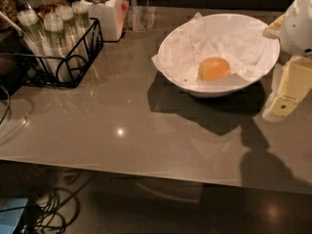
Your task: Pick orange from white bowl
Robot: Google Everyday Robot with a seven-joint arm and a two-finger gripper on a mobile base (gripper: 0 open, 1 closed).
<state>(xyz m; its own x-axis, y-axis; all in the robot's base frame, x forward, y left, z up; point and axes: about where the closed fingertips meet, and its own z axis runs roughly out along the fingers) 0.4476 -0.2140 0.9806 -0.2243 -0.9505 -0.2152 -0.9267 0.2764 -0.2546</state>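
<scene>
The orange's near side (pixel 224 67), the one facing my gripper, is above the crumpled white paper, and my gripper should reach into the white bowl and close on it.
The orange (pixel 214 68) lies inside the white bowl (pixel 220 89), on the crumpled white paper (pixel 229 43) that lines it, towards the bowl's near side. The bowl stands on the grey counter at the back right. My gripper (pixel 286 92) hangs at the right edge of the view, just right of the bowl's rim and a little above the counter. It is apart from the orange and holds nothing that I can see. The white arm housing (pixel 300 26) sits above it, partly cut off by the frame.
A black wire rack (pixel 73 67) with stacked clear cups stands at the back left. A white lidded jar (pixel 103 11) stands behind it. The counter's front edge (pixel 122 165) runs across the lower view, with cables (pixel 53 211) on the floor below.
</scene>
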